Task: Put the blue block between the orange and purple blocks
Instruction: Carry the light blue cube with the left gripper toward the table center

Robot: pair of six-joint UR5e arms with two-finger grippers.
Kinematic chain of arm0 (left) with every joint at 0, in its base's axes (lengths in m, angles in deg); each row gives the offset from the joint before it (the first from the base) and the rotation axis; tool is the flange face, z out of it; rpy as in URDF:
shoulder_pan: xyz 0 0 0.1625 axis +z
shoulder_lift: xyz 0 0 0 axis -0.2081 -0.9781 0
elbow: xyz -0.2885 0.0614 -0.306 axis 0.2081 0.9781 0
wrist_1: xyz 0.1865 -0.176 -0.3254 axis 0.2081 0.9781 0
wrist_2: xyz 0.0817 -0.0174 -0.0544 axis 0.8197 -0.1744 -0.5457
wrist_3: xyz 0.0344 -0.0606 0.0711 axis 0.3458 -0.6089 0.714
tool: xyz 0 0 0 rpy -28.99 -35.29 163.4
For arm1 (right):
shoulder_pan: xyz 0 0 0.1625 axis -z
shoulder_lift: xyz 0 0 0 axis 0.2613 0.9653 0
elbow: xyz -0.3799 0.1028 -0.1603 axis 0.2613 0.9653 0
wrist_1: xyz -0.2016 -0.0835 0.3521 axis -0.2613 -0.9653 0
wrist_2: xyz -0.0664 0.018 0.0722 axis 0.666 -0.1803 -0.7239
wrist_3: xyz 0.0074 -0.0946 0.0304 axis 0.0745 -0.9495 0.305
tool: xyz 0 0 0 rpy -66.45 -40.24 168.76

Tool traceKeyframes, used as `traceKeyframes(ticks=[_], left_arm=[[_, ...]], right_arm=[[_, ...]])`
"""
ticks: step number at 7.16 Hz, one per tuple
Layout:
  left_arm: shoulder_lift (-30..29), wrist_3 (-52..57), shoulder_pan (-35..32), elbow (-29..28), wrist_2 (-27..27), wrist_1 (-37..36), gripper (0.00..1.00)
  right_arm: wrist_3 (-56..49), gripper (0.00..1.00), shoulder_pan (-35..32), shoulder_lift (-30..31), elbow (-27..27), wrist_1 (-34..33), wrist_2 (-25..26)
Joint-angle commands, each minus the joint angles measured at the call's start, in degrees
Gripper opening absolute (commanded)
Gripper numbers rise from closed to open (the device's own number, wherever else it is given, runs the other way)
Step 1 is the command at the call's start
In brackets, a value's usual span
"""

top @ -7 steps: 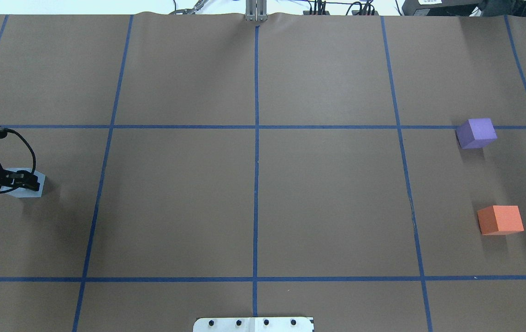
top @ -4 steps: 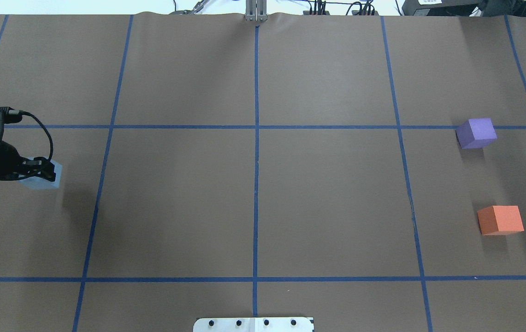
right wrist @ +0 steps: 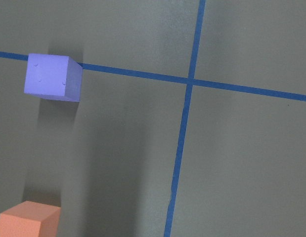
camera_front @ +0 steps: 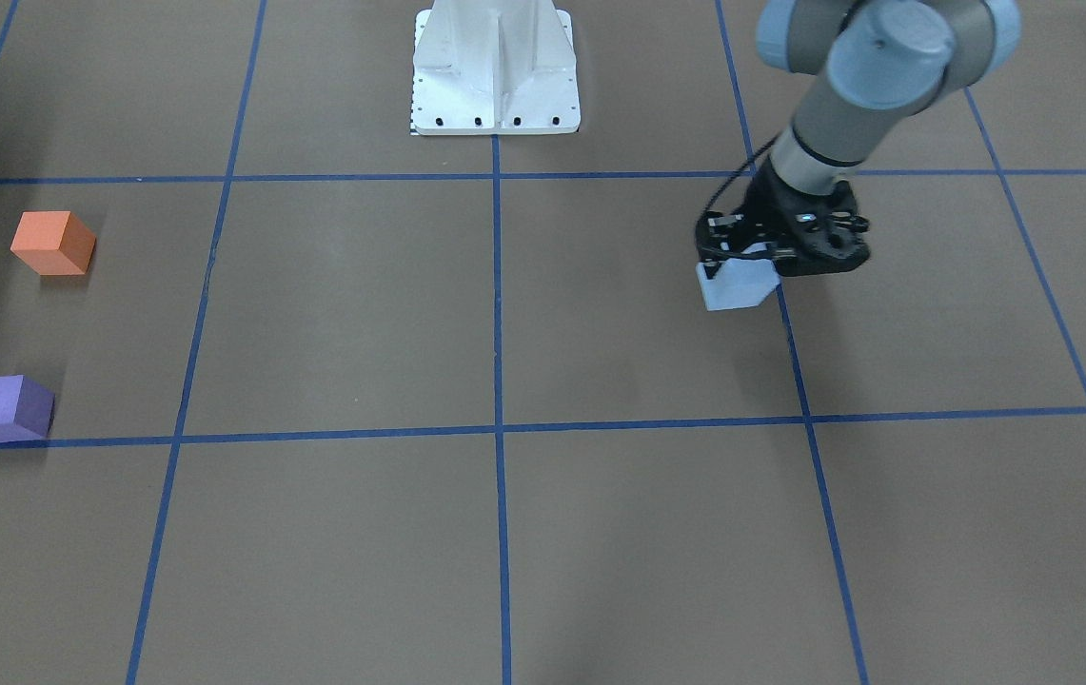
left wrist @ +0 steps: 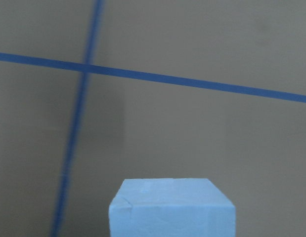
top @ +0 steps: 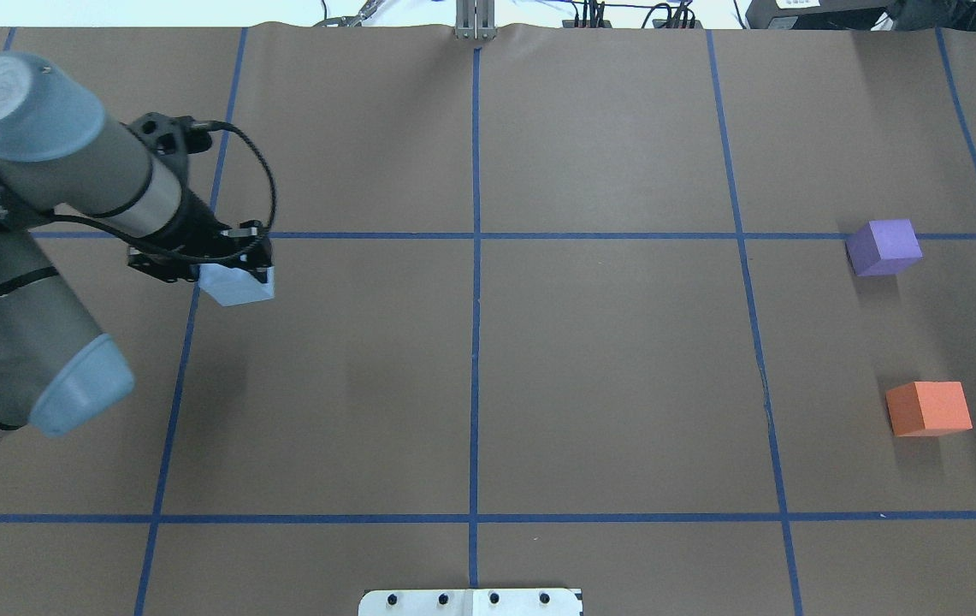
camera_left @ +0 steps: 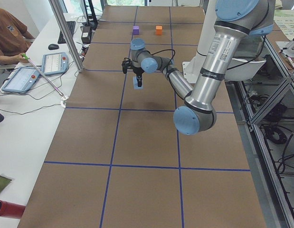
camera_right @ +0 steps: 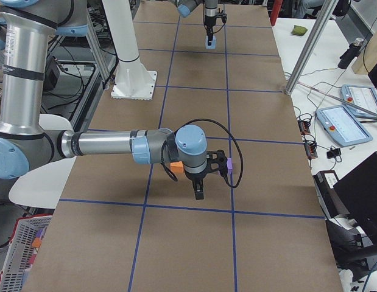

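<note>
My left gripper is going to release the light blue block on the middle tape line, just before the far crossing (camera_front: 486,348).
The light blue block (top: 239,287) hangs in my left gripper (top: 231,261), which is shut on it, above the table's left part near a blue tape crossing. It also shows in the front view (camera_front: 731,287), under the gripper (camera_front: 742,259), and in the left wrist view (left wrist: 172,210). The purple block (top: 884,247) and the orange block (top: 929,408) sit apart at the far right. Both show in the right wrist view, purple (right wrist: 53,76) and orange (right wrist: 26,219). My right gripper (camera_right: 199,193) shows only in the right side view, in front of those blocks.
The brown table (top: 607,359) is marked with blue tape lines. The robot's white base plate (camera_front: 495,71) stands at the near edge. There is a gap of bare table between the purple and orange blocks (top: 907,329).
My left arm has swung in from the table's left edge, carrying the blue block to the right and farther from the robot. The purple and orange blocks have not moved.
</note>
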Motion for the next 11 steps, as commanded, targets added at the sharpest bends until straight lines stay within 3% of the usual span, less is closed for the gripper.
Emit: traceKeyframes(ticks=[1,2,4,6,9,10,11], left_arm=[[-19.2,-5.16,6.76,-13.66,3.51,-0.93,0.0],[-25.55,-4.91,7.92,-21.31,4.83,-0.58,0.0],[-28.77,-0.2,10.82,-29.71,10.28,2.65,0.0],[-28.69,1.68,13.63,-33.41,13.88,6.08,0.0],[-28.42,1.77,13.73,-36.06,13.99,8.21,0.0],[-28.42,1.77,13.38,-36.06,13.9,7.95,0.33],[-28.16,1.08,13.38,-35.63,13.9,8.04,0.99]], right_arm=[[0.18,1.0,0.09,0.11,-0.14,0.47,-0.54],[0.18,1.0,0.09,0.11,-0.05,0.47,-0.89],[0.27,1.0,0.09,-0.42,-0.23,0.12,-1.42],[0.27,1.0,0.09,-0.68,-0.32,0.21,-2.12],[10.81,0.99,1.4,-1.91,-3.81,0.48,-4.06],[12.91,0.99,1.84,-3.04,-3.92,0.47,-4.06],[15.54,0.99,2.98,-3.84,-5.14,0.39,-4.06]])
